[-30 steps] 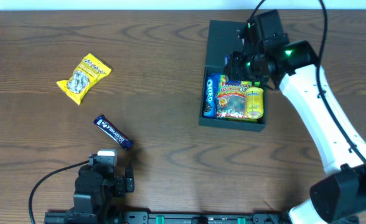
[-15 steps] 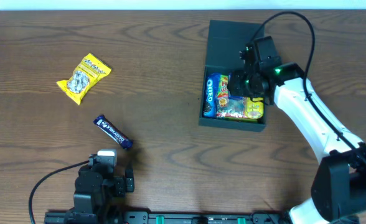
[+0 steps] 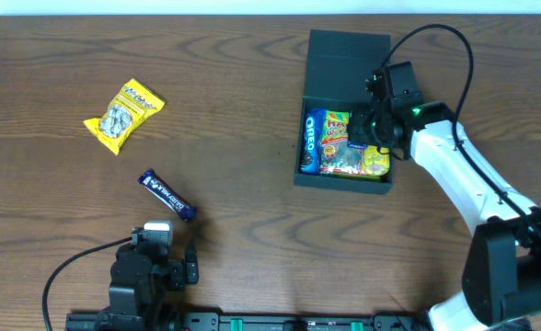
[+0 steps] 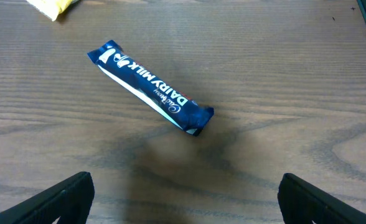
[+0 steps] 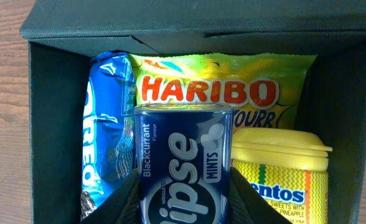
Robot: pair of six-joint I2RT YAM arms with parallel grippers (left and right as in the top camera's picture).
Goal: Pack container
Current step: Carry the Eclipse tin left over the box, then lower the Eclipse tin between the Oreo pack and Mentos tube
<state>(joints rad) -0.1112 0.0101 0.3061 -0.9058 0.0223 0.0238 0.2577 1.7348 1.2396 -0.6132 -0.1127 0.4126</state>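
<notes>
Next, my right gripper releases the Eclipse mints tin on the front end of the Haribo bag [image 3: 348,171], next to the Mentos tub.
The dark teal-green container [image 3: 314,110] stands open at the back right, its flap lid [image 3: 347,55] laid flat behind it. Inside lie a blue Oreo pack [image 3: 312,138], a Haribo bag [image 3: 344,152] and a yellow Mentos tub [image 3: 377,161]. My right gripper [image 3: 367,124] hovers over the container, shut on a dark blue Eclipse mints tin [image 5: 183,165]; the wrist view also shows the Haribo bag [image 5: 220,78], Oreo pack [image 5: 105,143] and Mentos tub [image 5: 286,165] below it. My left gripper [image 4: 183,199] is open and empty at the front left, near a blue Dairy Milk bar [image 4: 150,87].
A yellow snack packet [image 3: 123,113] lies at the far left. The Dairy Milk bar [image 3: 167,195] lies on the wooden table [image 3: 234,230] in front of my left arm. A black cable loops over the right arm.
My right gripper has moved toward me and down from over the lid to over the snacks in the container, carrying the mints tin. The left arm has not moved.
</notes>
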